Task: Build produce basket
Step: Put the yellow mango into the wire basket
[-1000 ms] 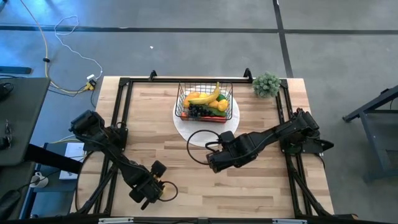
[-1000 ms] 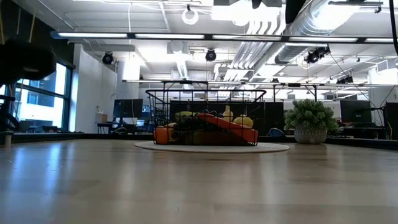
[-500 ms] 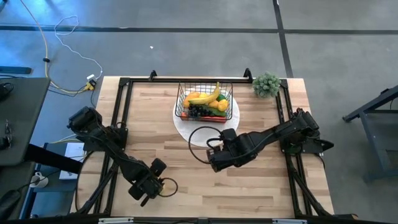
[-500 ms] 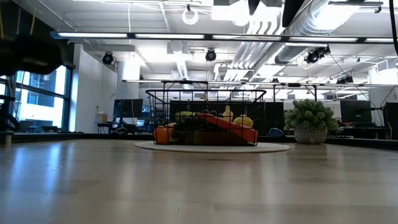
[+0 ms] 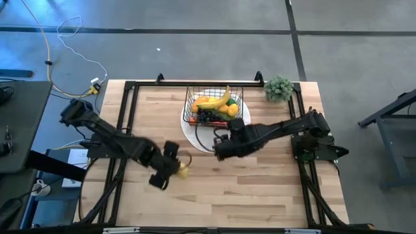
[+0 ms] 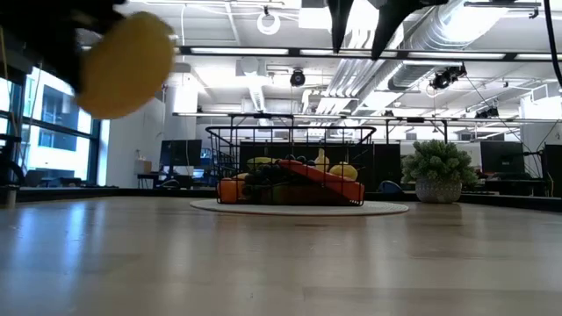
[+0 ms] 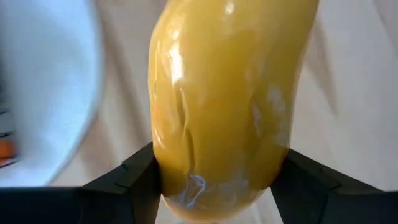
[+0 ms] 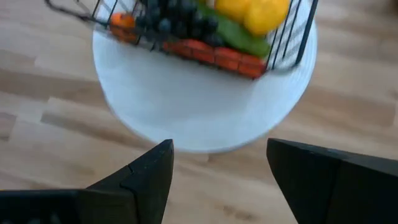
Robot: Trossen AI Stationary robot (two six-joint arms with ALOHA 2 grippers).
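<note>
The robot's left gripper should release the yellow fruit in the basket [image 5: 204, 93], between the banana and the far rim of the basket.
The black wire-mesh basket [image 5: 213, 106] stands on a round white disc [image 5: 195, 135] near the table's far edge. It holds a banana, orange and yellow fruit, dark grapes, green and red pieces [image 8: 214, 53]. My left gripper [image 5: 172, 166] is left of and nearer than the disc, shut on a yellow lemon-like fruit [image 5: 184, 171]. In the low view the fruit [image 6: 127, 66] hangs high above the tabletop. My right gripper [image 5: 218, 144] is open over the disc's near rim, with its fingers [image 8: 152, 177] apart and nothing between them. My left gripper pinches the yellow fruit between its two fingers [image 7: 140, 180], one on each side of the fruit's near end [image 7: 217, 168]. The rest of the fruit sticks out ahead of the fingers. It is lifted clear of the table.
A small bushy green plant [image 5: 279, 88] sits at the table's far right corner. A black frame [image 5: 127, 110] runs along the table's edges. Bare wood [image 5: 247, 195] lies between the disc and the near edge.
My left gripper has moved from the near edge up and toward the far edge, closer to the basket, carrying the yellow fruit, which now shows high in the low view. My right gripper has moved toward the far edge, over the disc's near rim.
</note>
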